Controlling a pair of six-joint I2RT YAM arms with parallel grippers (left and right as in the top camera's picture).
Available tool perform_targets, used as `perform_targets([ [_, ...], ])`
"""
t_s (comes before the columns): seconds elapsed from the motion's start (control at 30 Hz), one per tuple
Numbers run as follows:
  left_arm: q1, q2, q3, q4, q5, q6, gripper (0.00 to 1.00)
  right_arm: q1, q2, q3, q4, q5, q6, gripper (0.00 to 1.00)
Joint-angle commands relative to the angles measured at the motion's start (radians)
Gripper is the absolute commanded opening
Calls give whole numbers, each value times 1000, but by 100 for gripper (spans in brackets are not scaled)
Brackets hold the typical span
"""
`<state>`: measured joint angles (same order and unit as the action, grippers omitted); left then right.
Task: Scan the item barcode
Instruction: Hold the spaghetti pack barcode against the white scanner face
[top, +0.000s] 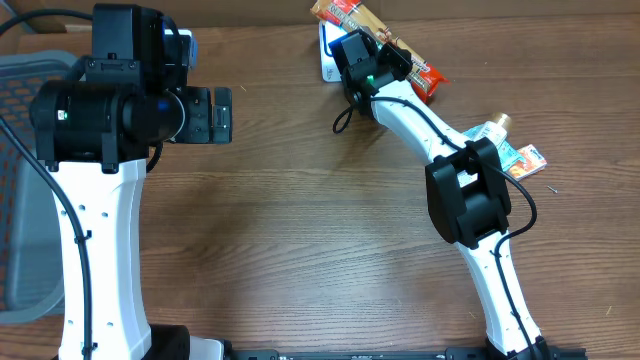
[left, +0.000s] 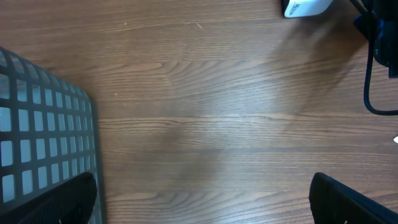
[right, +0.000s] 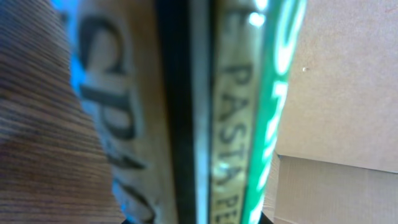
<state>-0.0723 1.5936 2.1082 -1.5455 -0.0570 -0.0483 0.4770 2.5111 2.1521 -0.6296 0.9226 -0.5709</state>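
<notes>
The robot's right gripper needs to release the pasta packet on the table (top: 487, 165) next to the tube and the orange box.
A long pasta packet (top: 343, 13), orange and red from above, is held slanted above the table's far edge. My right gripper (top: 383, 55) is over its middle and shut on it. In the right wrist view the packet (right: 231, 93) fills the frame edge-on, with blurred "PASTA" lettering and a green border; the fingers are hidden. No barcode is visible. A white device with a blue edge (top: 326, 58) sits just left of the packet and shows in the left wrist view too, as a white device (left: 305, 7). My left gripper (top: 222, 115) hovers open over bare wood (left: 205, 202), far to the left.
A grey mesh basket (top: 20, 180) stands at the left edge, also seen as a basket (left: 43, 143) beside my left fingers. A tube and an orange box (top: 515, 155) lie at the right. Cardboard (right: 348, 93) stands behind the table.
</notes>
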Motion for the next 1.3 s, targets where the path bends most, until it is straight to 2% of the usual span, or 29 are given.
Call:
perform_targets([
  [0.0,-6,3,8,2,-2,19,100,14,-45,19,25,73,15,4],
  [0.37,-6,3,8,2,-2,19,100,33,-45,19,70,198,11,4],
  [0.5,-6,3,8,2,-2,19,100,48,-45,19,117,234,-48,3],
  [1.27,-6,3,8,2,-2,19,100,37,-44,19,101,123,-48,4],
])
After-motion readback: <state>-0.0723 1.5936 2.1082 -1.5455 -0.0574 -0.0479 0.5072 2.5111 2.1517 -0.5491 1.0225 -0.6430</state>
